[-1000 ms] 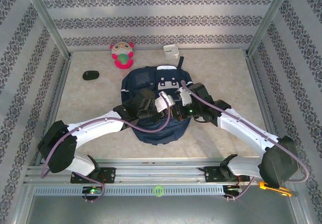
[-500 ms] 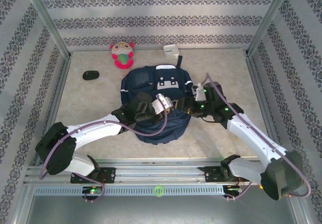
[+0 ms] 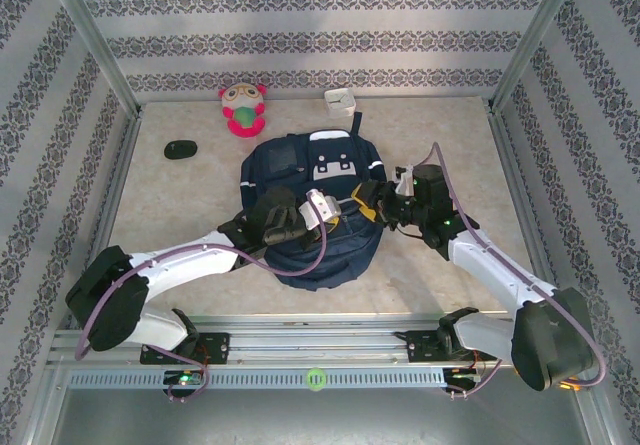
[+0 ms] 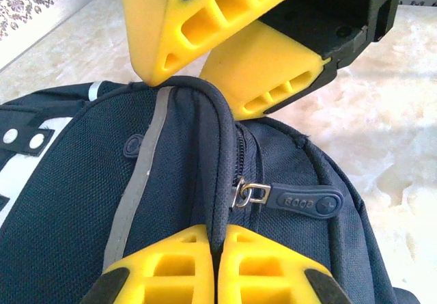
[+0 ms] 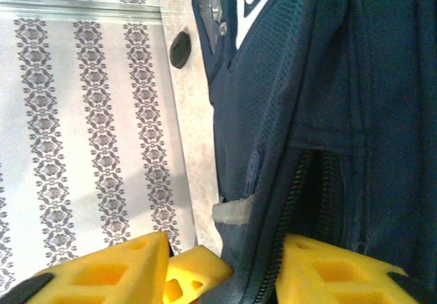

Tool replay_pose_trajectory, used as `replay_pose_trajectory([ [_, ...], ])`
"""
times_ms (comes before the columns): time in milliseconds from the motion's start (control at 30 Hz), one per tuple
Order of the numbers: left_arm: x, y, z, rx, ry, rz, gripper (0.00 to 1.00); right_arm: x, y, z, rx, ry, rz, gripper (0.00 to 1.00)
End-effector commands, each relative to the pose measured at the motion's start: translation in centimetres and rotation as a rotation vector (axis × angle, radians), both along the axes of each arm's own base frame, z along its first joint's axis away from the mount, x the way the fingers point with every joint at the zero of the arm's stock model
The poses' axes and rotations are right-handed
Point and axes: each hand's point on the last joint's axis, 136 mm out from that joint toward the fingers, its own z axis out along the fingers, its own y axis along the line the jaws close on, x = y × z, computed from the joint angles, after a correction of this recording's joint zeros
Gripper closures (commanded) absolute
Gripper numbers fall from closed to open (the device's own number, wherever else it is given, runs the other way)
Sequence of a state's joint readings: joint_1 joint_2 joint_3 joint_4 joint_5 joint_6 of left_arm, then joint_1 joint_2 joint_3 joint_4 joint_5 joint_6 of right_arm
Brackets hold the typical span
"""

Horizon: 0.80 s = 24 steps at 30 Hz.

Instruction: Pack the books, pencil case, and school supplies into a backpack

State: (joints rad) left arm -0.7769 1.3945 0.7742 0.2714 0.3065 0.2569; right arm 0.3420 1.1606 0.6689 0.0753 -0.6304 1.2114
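Note:
My left gripper is pinching the raised seam beside the zipper pull. It should open and take the pull's tab [image 4: 304, 200] while my right gripper holds the seam.
The navy backpack [image 3: 300, 170] lies flat in the middle of the table. My left gripper [image 3: 322, 205] is shut on a raised fabric seam [image 4: 217, 181] of the backpack [image 4: 82, 201], beside a zipper pull [image 4: 300, 200]. My right gripper [image 3: 368, 201] is at the backpack's right edge, its yellow fingers [image 4: 205, 24] standing on either side of the same seam. In the right wrist view the zipper edge [image 5: 287, 201] fills the gap between those fingers [image 5: 334, 277]. The books and school supplies are out of view. Whether the plush thing is the pencil case I cannot tell.
A pink and green plush thing [image 3: 244, 108] and a small white box [image 3: 340, 100] stand at the back edge. A black oval object [image 3: 181, 149] lies at the back left. Patterned walls and metal posts enclose the table, with bare tabletop left and right of the backpack.
My right gripper left the middle of the backpack, opened, moved right and is now open around the zipper edge. The left gripper kept its hold and shifted slightly left.

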Motion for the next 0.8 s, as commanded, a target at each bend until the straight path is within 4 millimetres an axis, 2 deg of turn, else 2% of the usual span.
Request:
replay_pose_trajectory([
  [0,-1.2,-1.3,4.3,-0.122,-0.098,-0.104,1.00,1.0,0.3,1.5,0.060,-0.045,-0.014,0.61],
  [233,-1.7,-1.7,4.4,-0.128,-0.102,-0.143,0.99,1.6,0.4,0.1,0.062,0.029,-0.056,0.53],
  [267,-1.7,-1.7,4.3,-0.122,-0.104,-0.142,0.99,1.6,0.3,-0.1,0.060,0.038,-0.065,0.56],
  [367,-1.4,-1.2,4.0,-0.086,-0.111,-0.115,0.97,1.6,-0.1,-1.0,0.047,0.062,-0.098,0.87],
  [467,-0.5,0.1,3.3,-0.030,-0.108,-0.052,0.97,1.1,-0.7,-1.6,0.041,0.071,-0.164,0.99],
  [667,1.3,3.6,2.4,0.007,-0.086,0.028,0.95,-0.7,-1.6,-2.3,-0.004,0.021,-0.333,1.00],
  [767,1.9,4.9,2.7,0.005,-0.065,0.064,0.86,-1.3,-1.6,-2.7,-0.019,0.007,-0.373,1.00],
])
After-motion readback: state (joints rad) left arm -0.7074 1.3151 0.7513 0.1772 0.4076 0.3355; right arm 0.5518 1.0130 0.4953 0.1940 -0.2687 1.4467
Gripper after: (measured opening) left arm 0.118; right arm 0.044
